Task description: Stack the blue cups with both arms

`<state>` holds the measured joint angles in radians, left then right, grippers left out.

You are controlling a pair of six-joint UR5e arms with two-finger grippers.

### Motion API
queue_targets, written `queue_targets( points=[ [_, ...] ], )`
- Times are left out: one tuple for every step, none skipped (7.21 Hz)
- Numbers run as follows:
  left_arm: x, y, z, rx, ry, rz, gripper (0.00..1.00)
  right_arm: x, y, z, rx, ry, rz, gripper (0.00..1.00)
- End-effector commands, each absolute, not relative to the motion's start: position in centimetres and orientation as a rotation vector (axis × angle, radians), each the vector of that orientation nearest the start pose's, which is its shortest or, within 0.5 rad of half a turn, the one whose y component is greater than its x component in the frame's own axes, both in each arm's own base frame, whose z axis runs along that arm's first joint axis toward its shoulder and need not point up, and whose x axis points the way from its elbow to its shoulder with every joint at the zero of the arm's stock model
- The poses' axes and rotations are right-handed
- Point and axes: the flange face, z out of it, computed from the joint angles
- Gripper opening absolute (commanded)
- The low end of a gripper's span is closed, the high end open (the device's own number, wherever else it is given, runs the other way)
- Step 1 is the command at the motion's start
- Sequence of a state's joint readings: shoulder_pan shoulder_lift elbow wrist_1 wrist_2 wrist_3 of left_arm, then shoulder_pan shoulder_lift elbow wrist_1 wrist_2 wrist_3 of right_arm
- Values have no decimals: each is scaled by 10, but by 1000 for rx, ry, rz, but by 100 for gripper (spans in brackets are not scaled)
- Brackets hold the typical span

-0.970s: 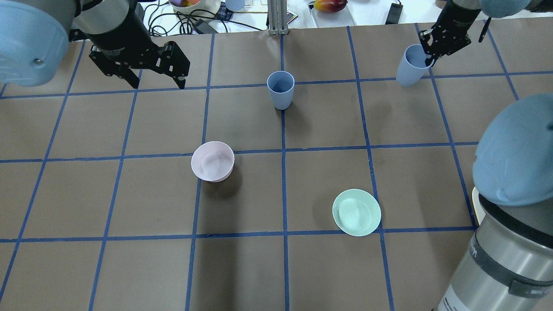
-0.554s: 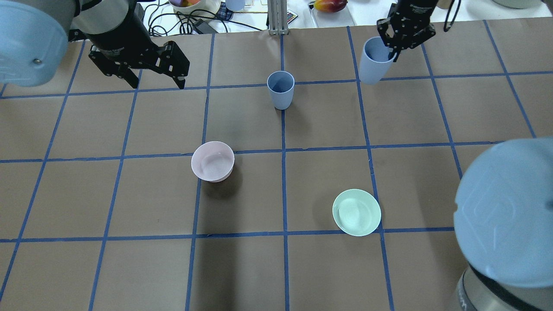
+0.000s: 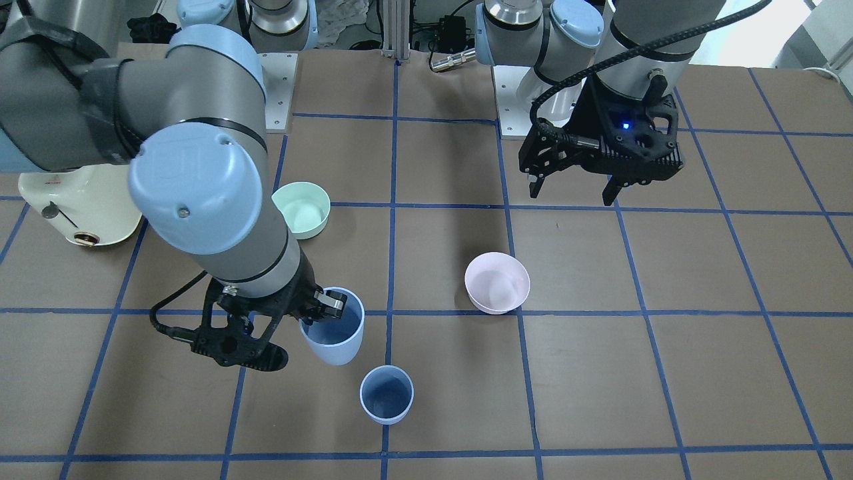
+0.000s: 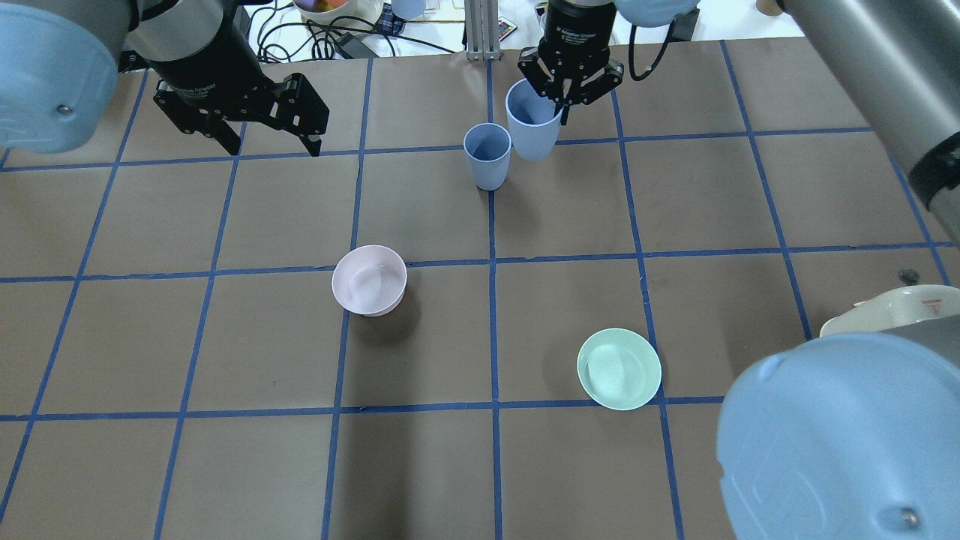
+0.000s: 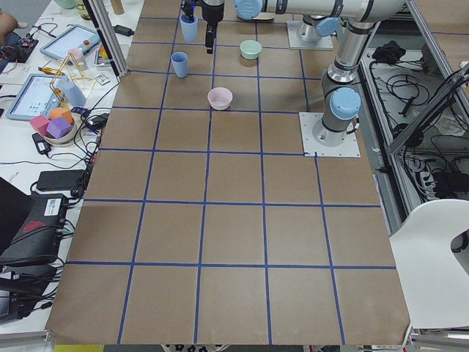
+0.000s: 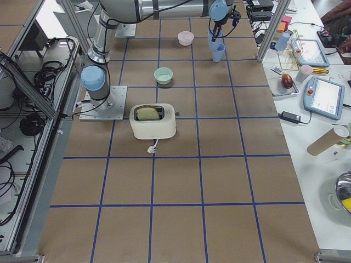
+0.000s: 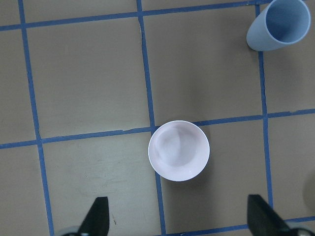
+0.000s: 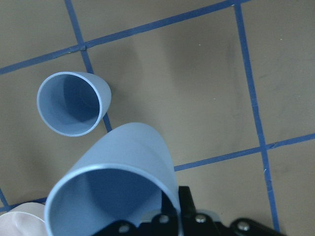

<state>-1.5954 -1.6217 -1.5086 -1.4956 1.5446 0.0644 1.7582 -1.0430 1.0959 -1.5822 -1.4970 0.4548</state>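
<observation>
I need to use my right gripper to release the held blue cup inside the blue cup standing upright on the table [image 3: 386, 393] [image 8: 74, 104].
One blue cup [image 4: 487, 157] stands upright on the table at the far middle; it also shows in the front view [image 3: 386, 395]. My right gripper [image 4: 564, 94] is shut on the rim of the second blue cup [image 4: 532, 124] and holds it in the air, slightly tilted, just right of the standing cup. In the right wrist view the held cup [image 8: 123, 182] fills the lower left, with the standing cup [image 8: 74, 103] beside it. My left gripper [image 4: 274, 146] is open and empty, hovering at the far left, well apart from both cups.
A pale pink bowl [image 4: 369, 280] sits left of centre and a mint-green bowl [image 4: 619, 368] right of centre, both nearer to me than the cups. A cream toaster [image 6: 153, 120] stands by my right base. A metal post [image 4: 480, 30] rises at the far edge.
My right gripper has carried its blue cup leftward from the far right corner to just beside the standing cup. The left arm has not moved.
</observation>
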Motion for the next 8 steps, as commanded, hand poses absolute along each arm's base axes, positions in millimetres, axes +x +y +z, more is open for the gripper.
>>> queue_targets(
  points=[
    [-149,-517,501,142,3160,-139,100,294,-678,391,541,2962,44,0],
    [-149,-517,501,142,3160,-137,100,297,-682,393,546,2948,16,0],
    [-149,-517,500,142,3160,-134,100,297,-685,389,554,2948,17,0],
    [-149,-516,501,142,3160,-137,100,299,-693,380,561,2937,-15,0],
    [-149,-516,501,142,3160,-137,100,301,-695,374,569,2938,-7,0],
    [-149,-516,501,142,3160,-137,100,301,-695,370,575,2941,6,0],
    [-149,-516,501,142,3160,-137,100,304,-695,362,572,2946,24,0],
    [-148,-516,501,140,3160,-137,100,313,-692,361,554,2948,26,0]
  ],
)
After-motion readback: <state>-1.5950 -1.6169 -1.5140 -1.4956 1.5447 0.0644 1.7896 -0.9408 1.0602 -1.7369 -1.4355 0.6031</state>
